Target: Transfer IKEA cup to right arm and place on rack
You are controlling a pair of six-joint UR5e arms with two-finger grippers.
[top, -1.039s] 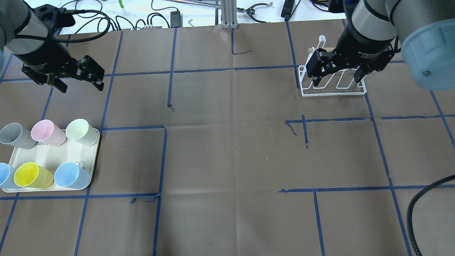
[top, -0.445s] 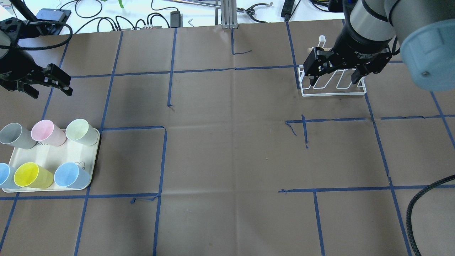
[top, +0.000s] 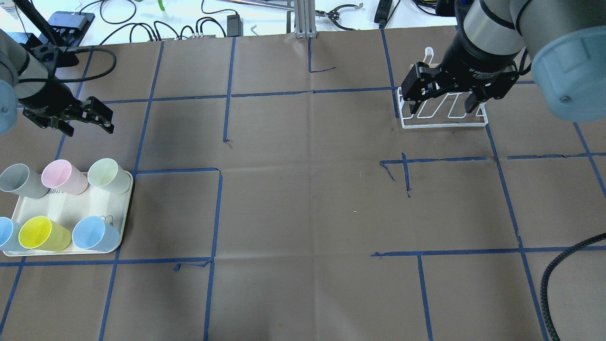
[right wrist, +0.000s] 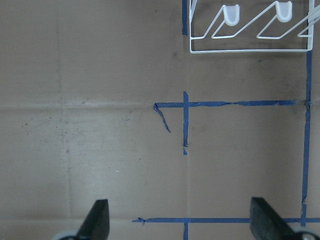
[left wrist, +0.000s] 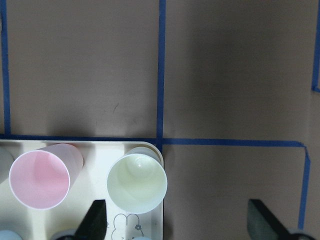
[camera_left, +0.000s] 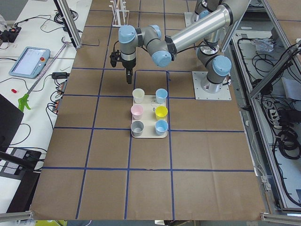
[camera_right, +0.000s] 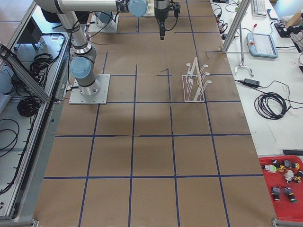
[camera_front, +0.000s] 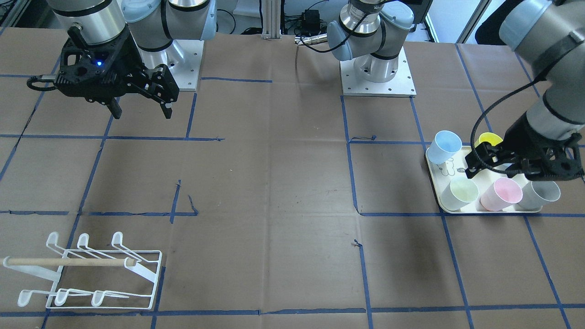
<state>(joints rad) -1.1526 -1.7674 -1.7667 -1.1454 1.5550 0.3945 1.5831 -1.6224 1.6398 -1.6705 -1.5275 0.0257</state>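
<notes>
My left gripper will move to the pale green cup next and grab (left wrist: 166, 192) that cup's rim on the side away from the pink cup.
Several IKEA cups stand open side up on a cream tray (top: 71, 203): grey (top: 16, 180), pink (top: 59, 175), pale green (top: 106, 174), yellow (top: 38, 233) and two blue (top: 92, 233). My left gripper (top: 90, 129) hangs open and empty just beyond the tray's far edge. Its wrist view looks down on the pale green cup (left wrist: 136, 182) and the pink cup (left wrist: 42, 175). My right gripper (top: 441, 108), on the right arm (top: 492, 28), is open and empty, held high near the white wire rack (top: 444, 126). No cup is on the rack (camera_front: 68, 262).
Blue tape lines grid the brown paper table cover (top: 307, 199). Cables and tools lie beyond the far table edge (top: 213, 19). A black cable (top: 554, 274) loops in at the near right corner.
My left gripper moved to the left and came down nearer the tray. My right gripper drifted slightly left and farther away. Both stayed open.
</notes>
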